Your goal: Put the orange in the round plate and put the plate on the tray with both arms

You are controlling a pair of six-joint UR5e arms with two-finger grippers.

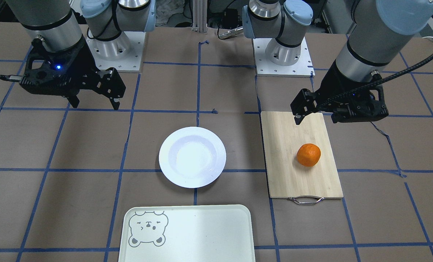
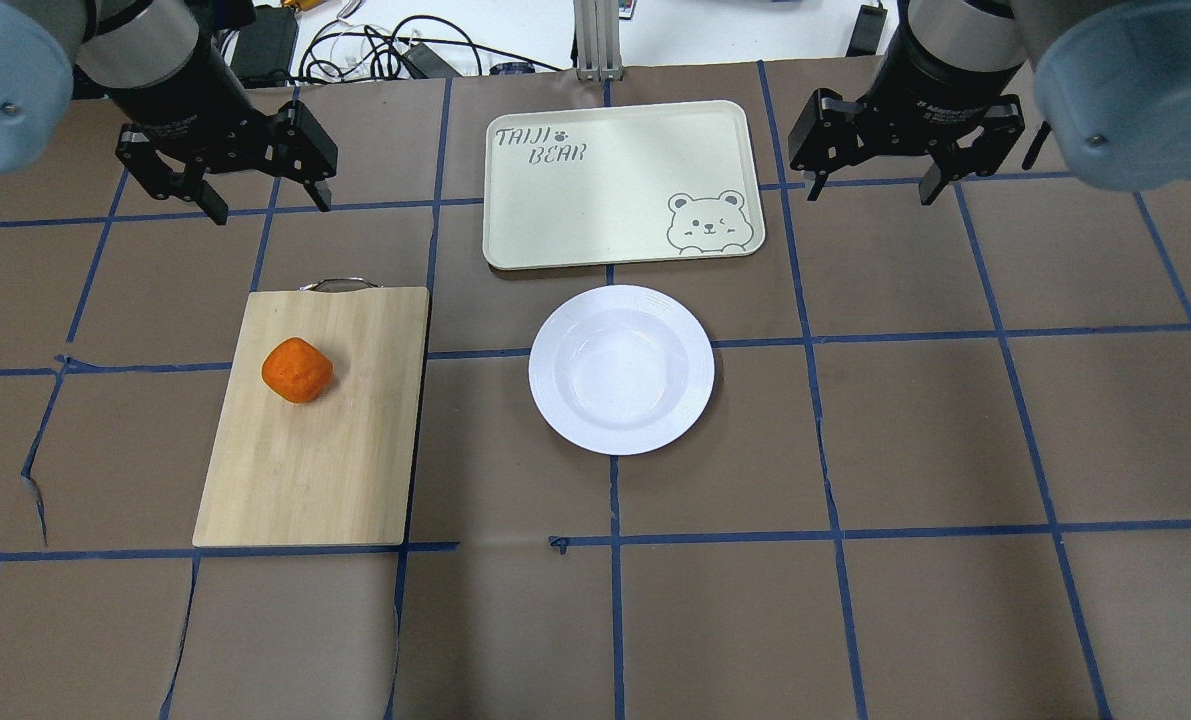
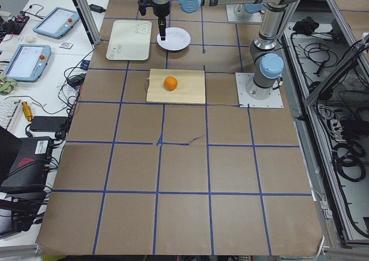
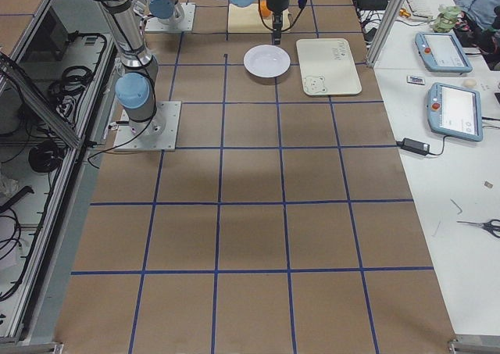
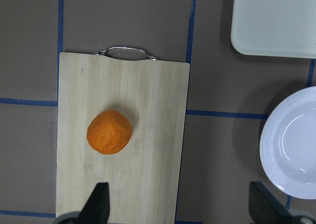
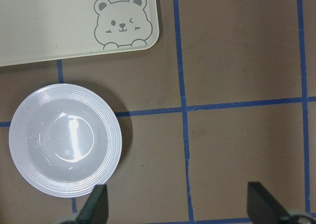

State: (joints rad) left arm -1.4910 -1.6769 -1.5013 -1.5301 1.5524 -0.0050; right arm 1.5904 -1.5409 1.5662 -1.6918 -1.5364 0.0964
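Observation:
The robot's left gripper should next close around the orange's middle [image 1: 308, 155] [image 5: 109, 132] on the cutting board, with one finger on the side toward the round plate.
The orange [image 1: 308, 155] [image 2: 297, 370] lies on a bamboo cutting board [image 2: 305, 460]. The round plate [image 1: 192, 157] [image 2: 621, 370] sits bare on the table's middle, with the tray [image 1: 201, 233] [image 2: 595, 190] just beyond it, bare too. My left gripper [image 2: 270, 205] [image 1: 317, 116] hangs open, high above the table near the board's handle end. In the left wrist view the orange [image 5: 109, 132] shows below and ahead of the left gripper [image 5: 180, 206]. My right gripper [image 2: 871, 190] [image 1: 94, 103] hovers open to the right of the tray; its wrist view shows the plate [image 6: 64, 140] and the tray's bear corner [image 6: 123, 21].
The cutting board [image 1: 292, 174] has a metal handle [image 2: 337, 284] on its far end. Brown table covering with blue tape lines surrounds everything. Tablets and cables lie on a white bench [image 3: 34, 59] along one side of the table.

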